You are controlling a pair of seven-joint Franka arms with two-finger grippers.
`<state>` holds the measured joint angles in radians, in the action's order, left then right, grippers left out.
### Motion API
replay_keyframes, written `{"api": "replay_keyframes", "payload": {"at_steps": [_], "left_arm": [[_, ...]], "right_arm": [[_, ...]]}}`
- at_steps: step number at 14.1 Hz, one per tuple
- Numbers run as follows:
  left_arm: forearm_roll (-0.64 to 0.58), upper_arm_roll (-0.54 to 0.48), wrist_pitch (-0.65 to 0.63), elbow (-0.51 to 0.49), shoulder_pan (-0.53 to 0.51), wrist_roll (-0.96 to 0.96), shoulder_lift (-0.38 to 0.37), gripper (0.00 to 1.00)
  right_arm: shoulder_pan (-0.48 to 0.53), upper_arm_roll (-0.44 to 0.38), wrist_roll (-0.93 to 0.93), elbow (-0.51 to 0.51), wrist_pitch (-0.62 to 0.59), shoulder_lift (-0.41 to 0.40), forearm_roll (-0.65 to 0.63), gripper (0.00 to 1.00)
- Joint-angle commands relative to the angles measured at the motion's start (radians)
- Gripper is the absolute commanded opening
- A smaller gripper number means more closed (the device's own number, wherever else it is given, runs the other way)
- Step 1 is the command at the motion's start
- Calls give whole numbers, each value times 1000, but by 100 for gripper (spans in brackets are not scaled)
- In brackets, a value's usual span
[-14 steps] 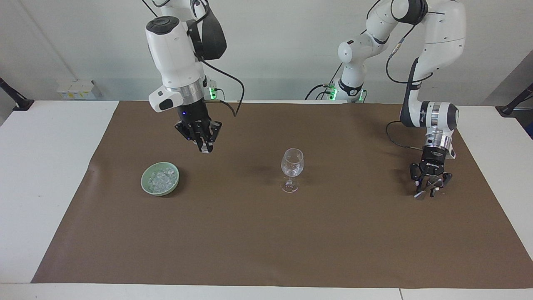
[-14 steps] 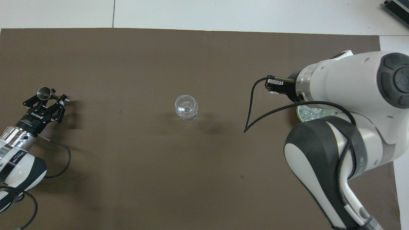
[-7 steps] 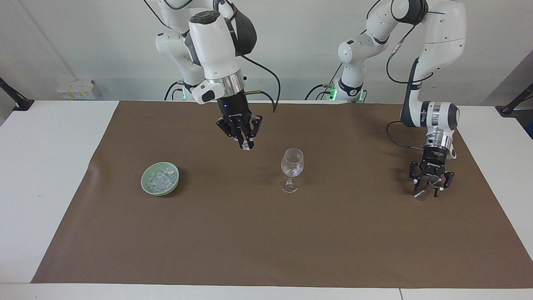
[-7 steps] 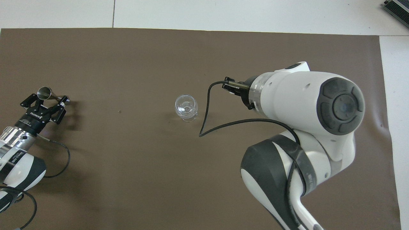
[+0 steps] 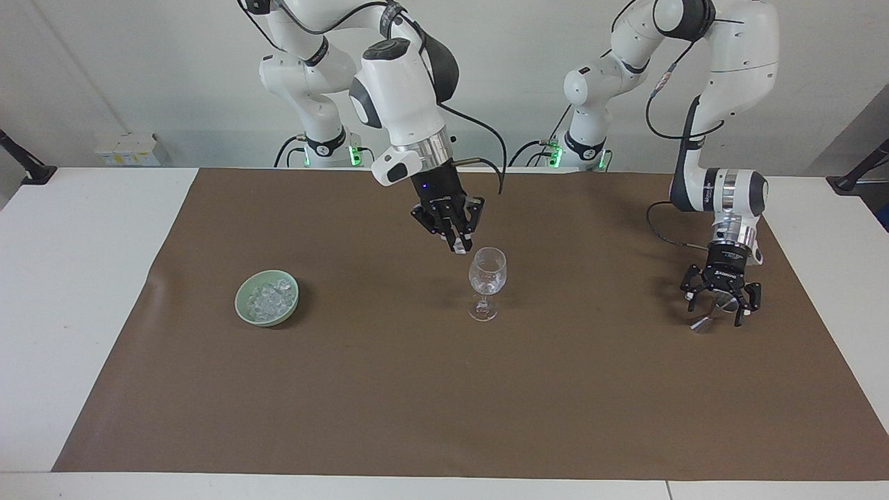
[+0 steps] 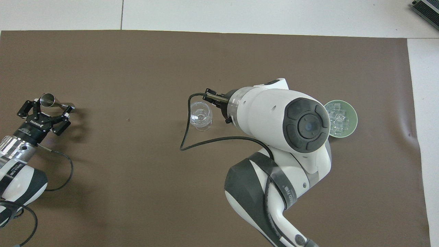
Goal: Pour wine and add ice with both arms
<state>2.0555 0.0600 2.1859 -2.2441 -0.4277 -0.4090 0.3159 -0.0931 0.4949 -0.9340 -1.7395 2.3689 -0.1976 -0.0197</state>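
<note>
My right gripper is going to drop the small ice chunk inside the clear stemmed glass (image 6: 200, 116) on the brown mat.
A clear stemmed glass (image 5: 487, 276) stands on the brown mat (image 5: 444, 389); it also shows in the overhead view (image 6: 200, 116). A pale green bowl (image 5: 243, 309) holds a heap of clear ice (image 5: 267, 297) toward the right arm's end, also seen from overhead (image 6: 337, 116). My right gripper (image 5: 456, 243) is shut on a small ice chunk (image 5: 460, 248), in the air just beside the glass's rim. My left gripper (image 5: 719, 309) is open, low over a silver jigger (image 5: 701, 323) that stands upright (image 6: 48, 100).
The brown mat (image 6: 137, 192) covers most of the white table (image 5: 76, 278). The right arm's black cable (image 6: 187, 137) hangs in a loop beside the glass. A small white box (image 5: 128, 148) sits at the table's edge near the wall.
My right gripper has carried the ice chunk from beside the bowl across to the glass's rim. My left gripper has spread its fingers and risen slightly off the jigger.
</note>
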Motion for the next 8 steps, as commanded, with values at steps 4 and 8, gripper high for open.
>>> {"api": "replay_keyframes", "payload": {"at_steps": [4, 8], "left_arm": [[8, 0, -8, -18, -5, -33, -49, 100], [8, 1, 46, -35, 10, -71, -115, 100]], "right_arm": [[-17, 62, -155, 34, 69, -91, -147, 0], [-22, 63, -158, 34, 84, -100, -158, 0]]}}
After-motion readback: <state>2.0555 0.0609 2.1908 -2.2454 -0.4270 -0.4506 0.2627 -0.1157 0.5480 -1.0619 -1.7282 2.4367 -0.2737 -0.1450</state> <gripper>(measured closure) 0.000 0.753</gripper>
